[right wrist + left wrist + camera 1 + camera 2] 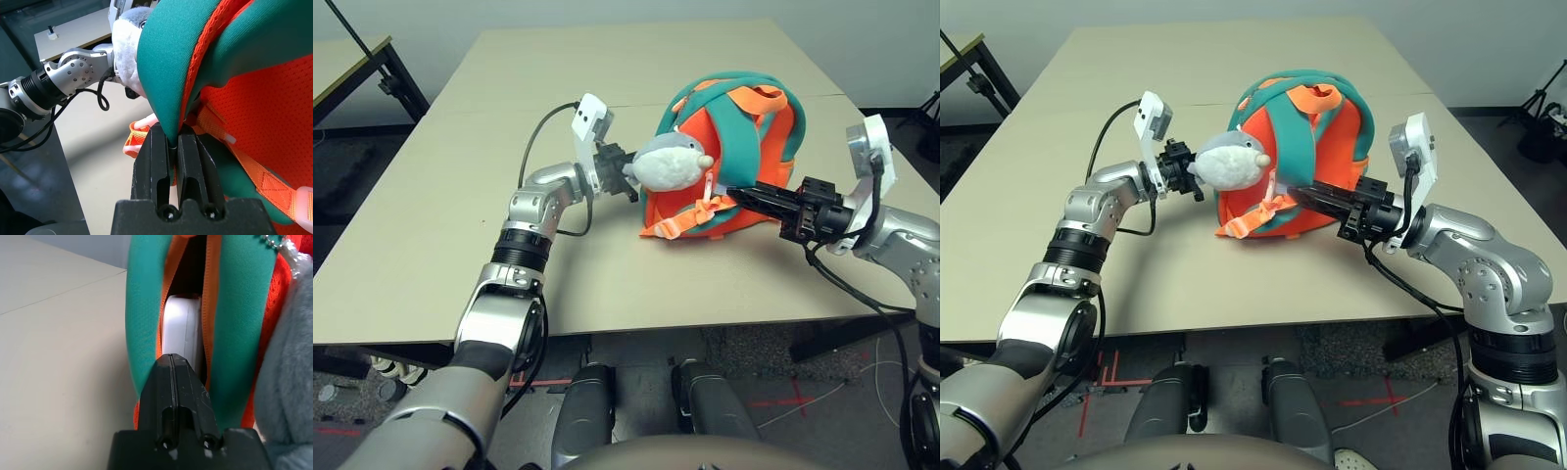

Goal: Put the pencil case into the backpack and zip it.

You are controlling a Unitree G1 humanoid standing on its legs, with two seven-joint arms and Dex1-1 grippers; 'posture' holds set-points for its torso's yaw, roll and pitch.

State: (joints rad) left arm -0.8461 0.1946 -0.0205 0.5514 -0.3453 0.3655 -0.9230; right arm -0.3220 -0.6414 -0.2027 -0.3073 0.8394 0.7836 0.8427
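Observation:
The open slit beside the plush fish has my left gripper shut at it, so next I back off, open and pull the zip by the fish (666,164).
The teal-and-orange backpack (729,137) stands upright in the middle of the table, with its grey-white plush fish (671,162) hanging at its left. Through the gaping zip slit the white pencil case (181,328) sits inside the bag. My left gripper (171,358) is shut, its tips right at the slit's orange zip edge, tucked behind the fish (1229,162). My right gripper (173,137) reaches in from the right and is shut on the backpack's teal shoulder strap near the orange straps (690,217).
The tan table (431,225) has free room to the left and in front of the bag. A second table's corner (347,59) stands at the back left. A black cable (533,147) loops over my left wrist.

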